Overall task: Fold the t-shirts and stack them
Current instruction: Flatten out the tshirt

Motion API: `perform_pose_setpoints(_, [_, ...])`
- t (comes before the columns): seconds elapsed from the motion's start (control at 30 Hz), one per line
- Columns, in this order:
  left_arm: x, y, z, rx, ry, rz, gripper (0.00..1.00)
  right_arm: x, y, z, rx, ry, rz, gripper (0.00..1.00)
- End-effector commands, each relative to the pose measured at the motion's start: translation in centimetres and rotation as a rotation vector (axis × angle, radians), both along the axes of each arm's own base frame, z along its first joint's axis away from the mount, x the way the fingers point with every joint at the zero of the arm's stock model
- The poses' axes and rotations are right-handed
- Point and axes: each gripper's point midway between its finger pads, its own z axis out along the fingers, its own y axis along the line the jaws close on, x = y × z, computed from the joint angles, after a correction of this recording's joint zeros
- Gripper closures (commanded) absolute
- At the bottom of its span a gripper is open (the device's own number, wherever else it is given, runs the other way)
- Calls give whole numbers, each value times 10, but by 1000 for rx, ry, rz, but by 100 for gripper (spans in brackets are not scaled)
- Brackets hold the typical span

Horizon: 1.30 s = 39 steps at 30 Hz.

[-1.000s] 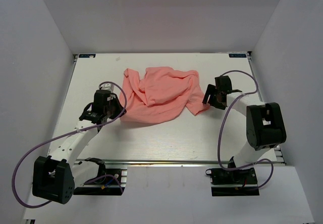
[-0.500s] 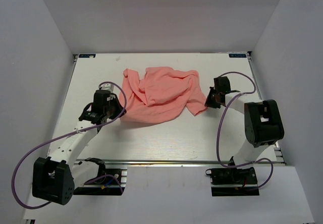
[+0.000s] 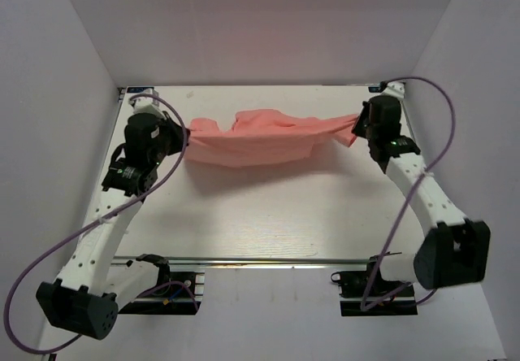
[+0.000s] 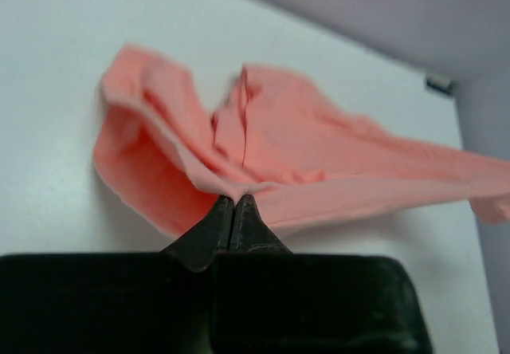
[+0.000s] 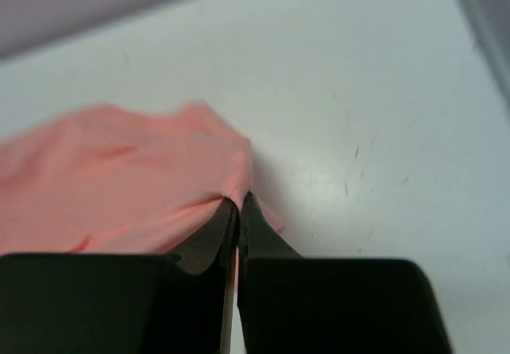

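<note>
Next, the left gripper releases its end of the salmon-pink t-shirt on the white table (image 3: 202, 120) near the back wall.
A salmon-pink t-shirt (image 3: 268, 137) hangs stretched between my two grippers above the back half of the white table (image 3: 268, 215), casting a shadow below it. My left gripper (image 3: 185, 137) is shut on the shirt's left end; in the left wrist view the cloth (image 4: 319, 163) bunches at my gripper (image 4: 233, 198) and trails away to the right. At the shirt's right end my right gripper (image 3: 357, 129) is shut on the fabric. The right wrist view shows pink cloth (image 5: 119, 178) pinched at my gripper (image 5: 239, 197), a thin strip of it showing between the fingers.
White walls close in the table at the back and both sides. A metal rail (image 3: 276, 261) runs along the near edge by the arm bases. Purple cables (image 3: 422, 84) loop off both arms.
The right gripper closed on the shirt's right edge. Both arms then rose and swung apart toward the back corners, lifting the crumpled shirt off the table and pulling it into a taut band.
</note>
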Motion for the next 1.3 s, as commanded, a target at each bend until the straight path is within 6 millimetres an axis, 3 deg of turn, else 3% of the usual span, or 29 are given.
perform_pose_setpoints(0.0, [-5, 28, 83, 14, -202, 121, 100, -10, -37, 133, -84, -349, -126, 100])
perform_pose_setpoints(0.03, [-7, 31, 94, 22, -223, 134, 100, -13, -39, 145, -108, -379, -123, 100])
perform_pose_setpoints(0.07, [-10, 35, 120, 21, -274, 148, 100, -17, -41, 164, -132, -422, -120, 100])
perform_pose_setpoints(0.13, [-8, 42, 135, 55, -293, 175, 100, -33, -51, 214, -152, -533, -147, 100])
perform_pose_setpoints(0.17, [-13, 46, 157, 54, -337, 185, 100, -39, -53, 228, -181, -559, -141, 100])
perform_pose_setpoints(0.2, [-11, 46, 162, 73, -342, 180, 100, -46, -57, 242, -209, -586, -145, 100])
perform_pose_setpoints(0.23, [-14, 47, 170, 80, -356, 179, 100, -57, -60, 268, -209, -641, -160, 100])
perform_pose_setpoints(0.3, [-19, 47, 189, 77, -399, 171, 100, -69, -66, 289, -243, -683, -171, 100])
perform_pose_setpoints(0.33, [-21, 49, 197, 93, -422, 168, 100, -82, -69, 315, -257, -740, -175, 100])
perform_pose_setpoints(0.4, [-27, 46, 218, 86, -475, 144, 100, -98, -69, 342, -283, -803, -159, 100])
perform_pose_setpoints(0.47, [-38, 47, 240, 98, -532, 132, 100, -121, -64, 375, -286, -893, -116, 100])
perform_pose_setpoints(0.53, [-50, 49, 258, 103, -581, 123, 100, -138, -64, 392, -307, -940, -100, 100])
perform_pose_setpoints(0.57, [-55, 51, 269, 118, -609, 124, 100, -156, -61, 414, -307, -1002, -72, 100])
perform_pose_setpoints(0.63, [-78, 55, 292, 118, -679, 118, 100, -168, -60, 427, -336, -1038, -51, 100])
perform_pose_setpoints(0.67, [-85, 55, 298, 133, -703, 107, 100, -191, -58, 445, -339, -1102, -30, 100])
perform_pose_setpoints(0.73, [-106, 58, 318, 123, -770, 104, 100, -207, -56, 455, -367, -1143, -7, 100])
perform_pose_setpoints(0.87, [-130, 62, 332, 148, -823, 91, 100, -248, -60, 479, -368, -1226, -3, 100])
perform_pose_setpoints(0.93, [-149, 65, 344, 137, -866, 88, 100, -282, -61, 487, -375, -1287, 12, 100])
perform_pose_setpoints(0.97, [-150, 63, 344, 146, -869, 78, 100, -282, -61, 487, -375, -1287, 14, 100])
perform_pose_setpoints(1.13, [-183, 68, 362, 132, -932, 69, 100, -326, -49, 497, -370, -1368, 109, 100])
perform_pose_setpoints(1.27, [-206, 68, 371, 123, -980, 47, 100, -347, -48, 503, -361, -1414, 126, 100])
